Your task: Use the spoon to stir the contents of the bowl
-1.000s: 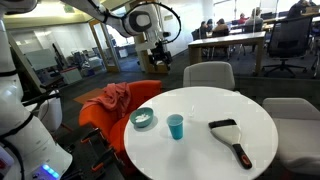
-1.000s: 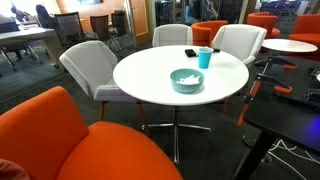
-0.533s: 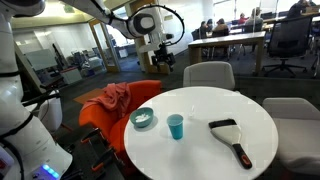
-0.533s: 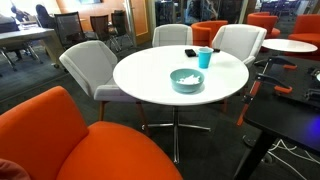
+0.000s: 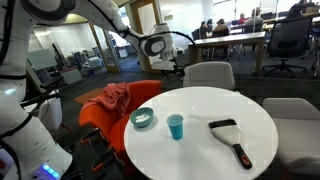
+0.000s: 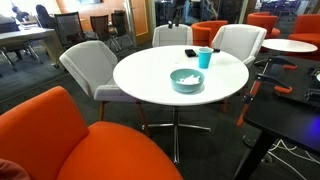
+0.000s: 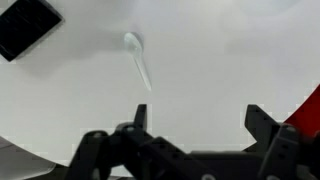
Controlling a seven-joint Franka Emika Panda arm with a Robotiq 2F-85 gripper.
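My gripper will next grab hold of the handle (image 5: 189, 108) (image 7: 144, 72) of the pale spoon, because the head of the spoon has to stay free to stir the bowl.
The teal-green bowl (image 5: 143, 120) sits near the table's edge in both exterior views (image 6: 186, 82) and holds a whitish heap of contents (image 5: 145, 117). A pale, translucent spoon (image 7: 138, 58) lies flat on the white table (image 7: 220, 60) in the wrist view. I can faintly make it out in one exterior view. My gripper (image 7: 200, 125) is open and empty, with its fingers (image 7: 262, 122) wide apart, well short of the spoon. In an exterior view the gripper (image 5: 171, 66) hangs above the table's far edge, away from the bowl.
A bright-blue cup (image 5: 176, 126) stands beside the bowl. A black brush lies on the table, and its dark corner (image 7: 28, 25) shows in the wrist view. Grey chairs (image 5: 208, 74) and orange chairs (image 5: 110, 105) ring the table.
My arm has swung right and down toward the table's far edge. Bowl, cup and brush have not moved.
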